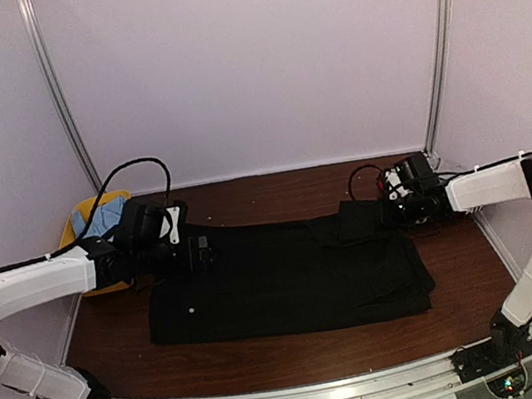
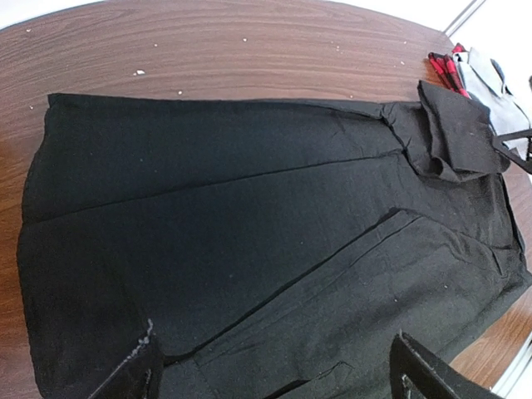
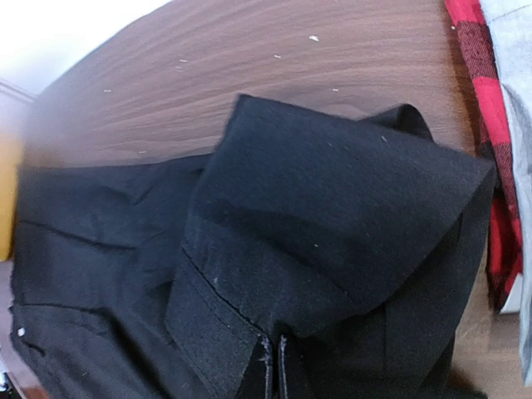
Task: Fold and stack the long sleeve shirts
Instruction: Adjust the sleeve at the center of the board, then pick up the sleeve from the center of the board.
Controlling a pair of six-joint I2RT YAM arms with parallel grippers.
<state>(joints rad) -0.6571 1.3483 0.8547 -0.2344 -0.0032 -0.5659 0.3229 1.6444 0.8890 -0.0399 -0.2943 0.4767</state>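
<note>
The black flap is lying doubled over and bunched at the shirt's far corner, so next my right gripper, already holding its edge, will draw it toward the near side [image 1: 370, 240] before raising it high.
A black long sleeve shirt [image 1: 290, 287] lies spread flat across the brown table [image 1: 275, 193], with a lengthwise fold line showing [image 2: 249, 208]. At its far right corner my right gripper [image 1: 382, 214] is shut on a doubled-over flap of the black fabric [image 3: 332, 208], and its fingertips [image 3: 274, 370] are pressed together on the cloth. That flap lies bunched on the shirt [image 2: 453, 133]. My left gripper [image 1: 200, 247] hovers over the shirt's left end, open wide [image 2: 278, 370], with only flat black cloth between its fingers.
A yellow basket [image 1: 76, 229] holding bluish cloth [image 1: 102, 220] sits at the back left corner. Red checked fabric [image 3: 490, 125] and grey fabric [image 3: 514, 50] lie just beyond the doubled-over flap, at the table's right end [image 2: 490, 79]. Walls enclose the back and sides.
</note>
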